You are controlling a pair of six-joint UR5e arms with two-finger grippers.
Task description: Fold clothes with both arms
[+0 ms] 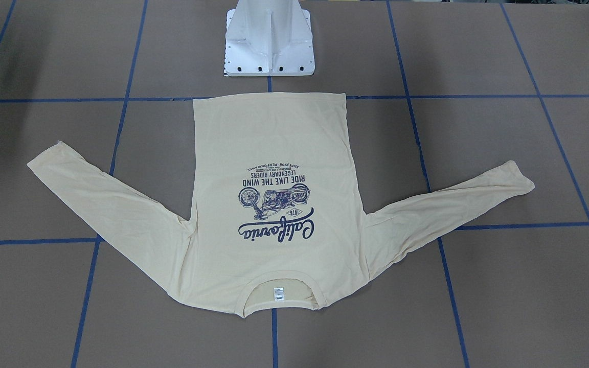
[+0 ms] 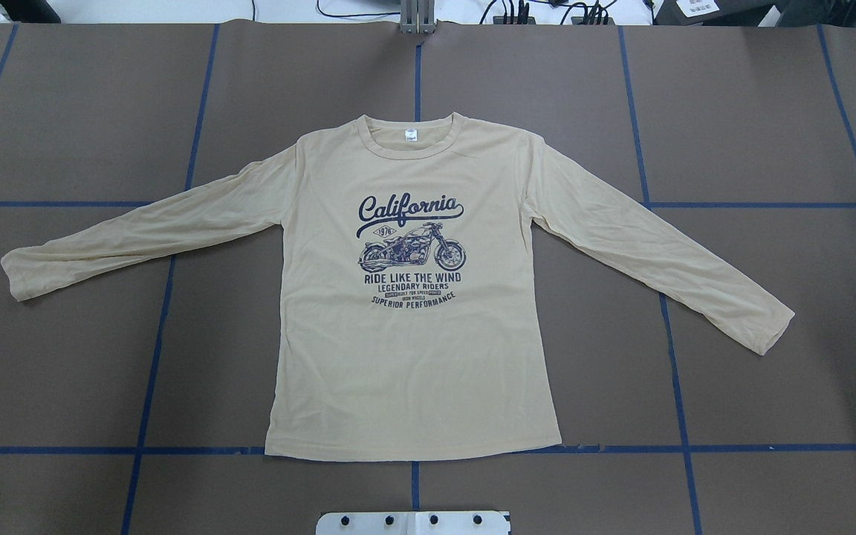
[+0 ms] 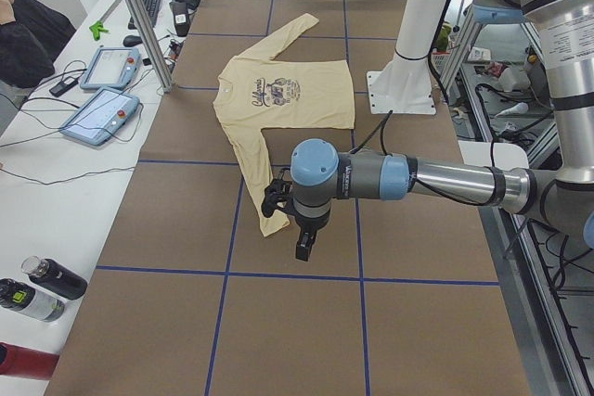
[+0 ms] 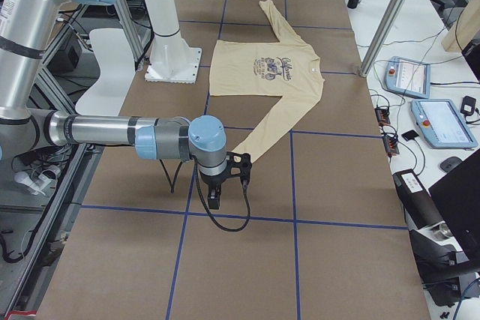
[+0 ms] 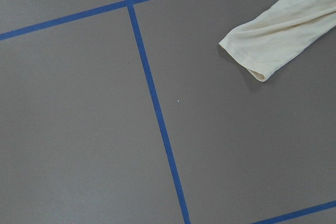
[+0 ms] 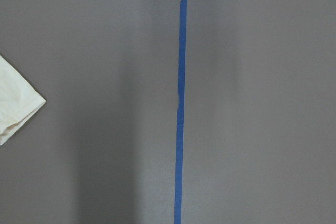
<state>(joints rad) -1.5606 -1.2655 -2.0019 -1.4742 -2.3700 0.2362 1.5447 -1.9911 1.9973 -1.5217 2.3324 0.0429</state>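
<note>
Next, my right gripper moves to the nearest sleeve of the T-shirt and grabs the cuff's corner (image 1: pixel 31 164) (image 6: pixel 42 102) on the collar side, farther from the hem.
The cream-yellow long-sleeved T-shirt (image 2: pixel 413 357) lies flat and face up on the brown table, sleeves spread out to both sides, navy "California" print (image 1: pixel 275 204) showing. It also shows from the sides (image 3: pixel 288 104) (image 4: pixel 262 73). My left gripper (image 3: pixel 304 248) hangs above the table just past the end of the near sleeve; the left wrist view shows that cuff (image 5: pixel 262 51). My right gripper (image 4: pixel 215 198) hangs just past the other sleeve's end; its cuff (image 6: pixel 13 103) shows in the right wrist view. I cannot tell whether either gripper is open or shut.
The white pedestal base (image 1: pixel 270 43) stands just behind the shirt's hem. Blue tape lines (image 2: pixel 168 297) grid the table. Two teach pendants (image 3: pixel 100 116), a metal post (image 3: pixel 139 20) and bottles (image 3: pixel 37 289) sit along the table's long front edge.
</note>
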